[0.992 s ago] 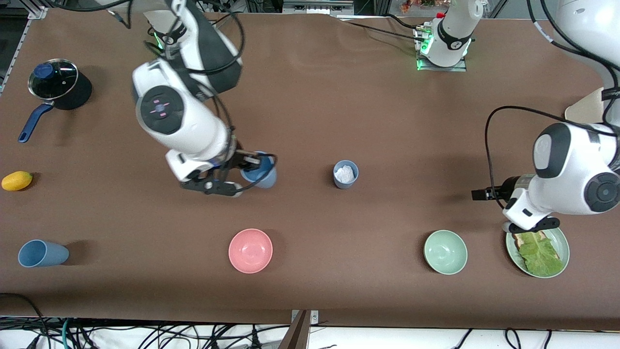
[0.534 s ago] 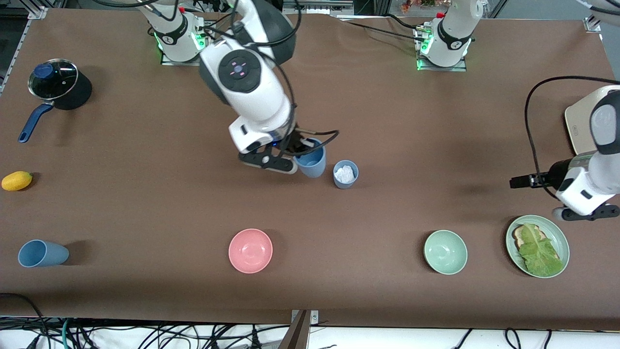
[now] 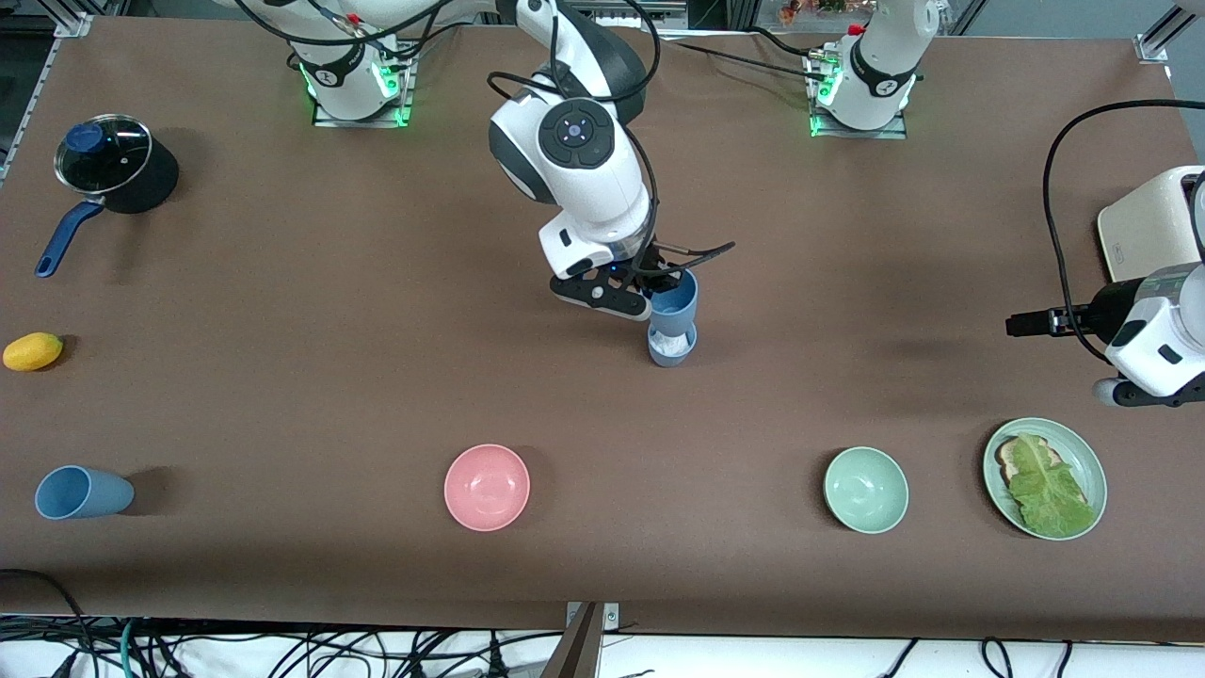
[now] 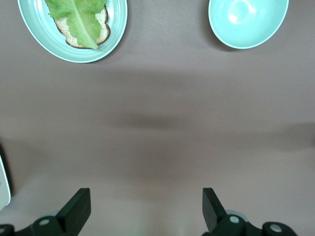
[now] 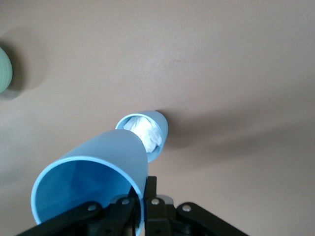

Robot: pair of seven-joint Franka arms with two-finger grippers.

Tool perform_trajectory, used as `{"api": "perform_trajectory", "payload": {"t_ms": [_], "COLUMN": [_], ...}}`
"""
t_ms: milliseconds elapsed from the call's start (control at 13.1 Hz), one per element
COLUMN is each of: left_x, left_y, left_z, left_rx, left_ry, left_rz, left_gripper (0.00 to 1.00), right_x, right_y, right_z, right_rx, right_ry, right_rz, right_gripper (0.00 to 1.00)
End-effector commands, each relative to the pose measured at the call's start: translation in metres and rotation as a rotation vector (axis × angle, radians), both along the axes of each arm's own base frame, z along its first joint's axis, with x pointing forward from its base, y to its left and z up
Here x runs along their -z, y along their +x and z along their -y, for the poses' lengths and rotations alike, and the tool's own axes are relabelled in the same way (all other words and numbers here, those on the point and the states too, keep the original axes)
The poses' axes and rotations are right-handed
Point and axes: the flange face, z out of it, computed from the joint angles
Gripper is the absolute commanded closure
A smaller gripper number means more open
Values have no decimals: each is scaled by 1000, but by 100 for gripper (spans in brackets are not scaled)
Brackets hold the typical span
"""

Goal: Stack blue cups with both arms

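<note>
Next, my right gripper releases the held blue cup inside the standing blue cup (image 3: 674,334) (image 5: 144,132) with the white crumpled stuff.
My right gripper (image 3: 656,285) is shut on the rim of a blue cup (image 3: 674,302) and holds it in the air just over a second blue cup (image 3: 671,349) that stands upright mid-table with white crumpled stuff inside. In the right wrist view the held cup (image 5: 93,183) tilts toward the standing cup (image 5: 146,132); my fingers (image 5: 150,189) pinch its wall. A third blue cup (image 3: 80,492) lies on its side at the right arm's end, near the front camera. My left gripper (image 3: 1021,325) is open and empty, its fingers (image 4: 77,210) over bare table.
A pink bowl (image 3: 487,487) and a pale-green bowl (image 3: 865,489) sit nearer the front camera. A green plate with lettuce on bread (image 3: 1045,477) lies in front of the left arm, clear of it. A black pot with blue handle (image 3: 111,175) and a yellow fruit (image 3: 32,350) sit at the right arm's end.
My right gripper has carried the blue cup toward the left arm's end until it hangs over the standing cup. My left arm has pulled back from the lettuce plate.
</note>
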Motion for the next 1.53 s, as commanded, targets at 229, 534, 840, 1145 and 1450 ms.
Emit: {"api": "perform_trajectory", "payload": {"t_ms": [229,534,840,1145,1450], "left_x": [-21,-45,-79,-107,-103], "left_y": [14,-28,-61,-78,-75], "left_z": [18,42,46,48,52], "left_rx": [30,54,66,141,158], "left_ry": [-18,52,44,-32,-20], "left_rz": [134,325,267,225,210], "left_gripper": [0,0,0,0,0], "right_x": [19,39,46,49,46], "right_y": [11,11,5,6,9], "right_z": [-6,-13,-18,-16,-11], "right_rx": [10,6,-1,-3,0], "right_ry": [-14,-17,-23,-30,-38], "right_rz": [43,52,45,39,35], "right_gripper": [100,100,100,89,52]}}
